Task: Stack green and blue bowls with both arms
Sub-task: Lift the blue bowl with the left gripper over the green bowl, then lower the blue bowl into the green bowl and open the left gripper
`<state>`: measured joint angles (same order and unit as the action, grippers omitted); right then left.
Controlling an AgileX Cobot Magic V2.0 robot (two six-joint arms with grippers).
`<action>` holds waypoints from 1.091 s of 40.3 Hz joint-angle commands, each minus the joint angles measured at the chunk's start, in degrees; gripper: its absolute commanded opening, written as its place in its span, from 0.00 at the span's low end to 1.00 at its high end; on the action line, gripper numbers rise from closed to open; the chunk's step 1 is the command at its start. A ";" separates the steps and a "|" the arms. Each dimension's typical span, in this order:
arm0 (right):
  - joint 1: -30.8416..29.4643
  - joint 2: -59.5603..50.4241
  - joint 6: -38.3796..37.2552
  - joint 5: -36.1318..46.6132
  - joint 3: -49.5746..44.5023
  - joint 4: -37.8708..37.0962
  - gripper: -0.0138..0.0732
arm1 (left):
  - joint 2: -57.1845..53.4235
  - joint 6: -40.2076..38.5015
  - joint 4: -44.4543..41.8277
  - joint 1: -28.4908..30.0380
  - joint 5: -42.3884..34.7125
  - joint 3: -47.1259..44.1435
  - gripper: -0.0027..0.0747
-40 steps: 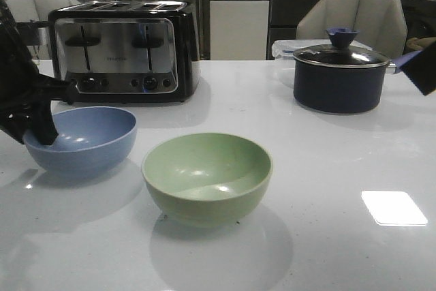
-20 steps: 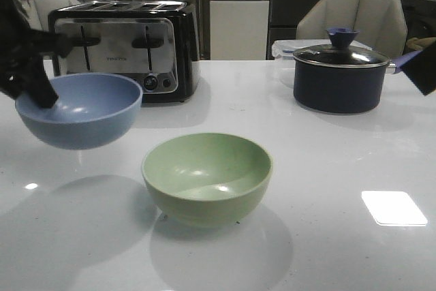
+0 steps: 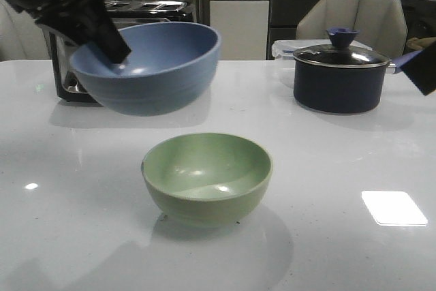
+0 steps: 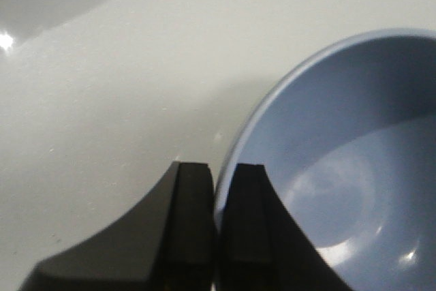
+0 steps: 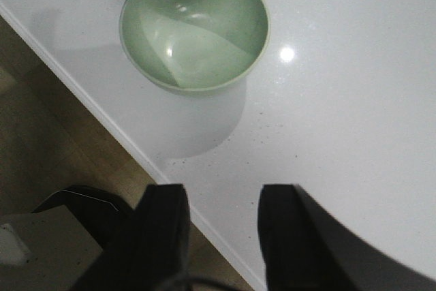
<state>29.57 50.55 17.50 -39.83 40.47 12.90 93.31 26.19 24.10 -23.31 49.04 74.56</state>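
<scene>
The robot's left gripper should release the blue bowl inside the empty green bowl (image 3: 205, 154) that sits on the white table.
My left gripper (image 3: 117, 51) is shut on the near left rim of the dusty blue bowl (image 3: 150, 66) and holds it in the air, above and left of the pale green bowl (image 3: 206, 176). In the left wrist view the two fingers (image 4: 193, 189) pinch the blue bowl's rim (image 4: 327, 161), one inside and one outside. The green bowl stands upright and empty on the white table, and it also shows in the right wrist view (image 5: 195, 26). My right gripper (image 5: 221, 199) is open and empty, high over the table's front edge; a dark part of it shows at the far right of the front view (image 3: 424, 66).
A dark lidded saucepan (image 3: 338, 76) stands at the back right of the table (image 3: 340, 168). A chrome toaster (image 3: 75, 73) stands at the back left, mostly hidden behind the lifted bowl and arm. A clear plastic box (image 3: 283, 50) sits behind the pan. A chair stands beyond the table.
My left gripper has lifted the blue bowl off the table and carried it up and to the right, toward the green bowl. The green bowl and the right arm have not moved.
</scene>
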 commanded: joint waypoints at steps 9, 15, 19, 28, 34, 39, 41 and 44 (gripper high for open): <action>0.01 -0.37 0.65 2.78 1.61 0.53 0.60 | 4.08 -1.06 -0.12 -7.07 -5.06 2.28 0.15; 0.01 -0.37 0.65 2.78 1.61 0.53 0.60 | 7.02 -1.06 -0.12 -7.06 -6.81 2.74 0.15; 0.01 -0.37 0.65 2.78 1.61 0.53 0.60 | 8.23 -1.58 -0.01 -7.06 -9.13 2.74 0.15; 0.01 -0.37 0.65 2.78 1.61 0.53 0.60 | 10.47 -1.58 -0.01 -7.06 -11.78 2.74 0.16; 0.01 -0.37 0.65 2.78 1.61 0.53 0.60 | 10.61 -1.58 -0.01 -7.06 -11.82 2.74 0.25; 0.01 -0.37 0.65 2.78 1.61 0.53 0.60 | 10.61 -1.58 0.07 -7.06 -10.26 2.74 0.44; 0.01 -0.37 0.65 2.78 1.61 0.53 0.60 | 10.61 -1.58 0.28 -7.06 -9.67 2.74 0.48; 0.01 -0.37 0.65 2.78 1.61 0.53 0.60 | 10.61 -1.58 0.63 -7.06 -9.00 2.78 0.50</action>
<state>29.57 50.55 17.50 -39.83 40.47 12.90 106.57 25.25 22.71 -29.98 40.46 75.55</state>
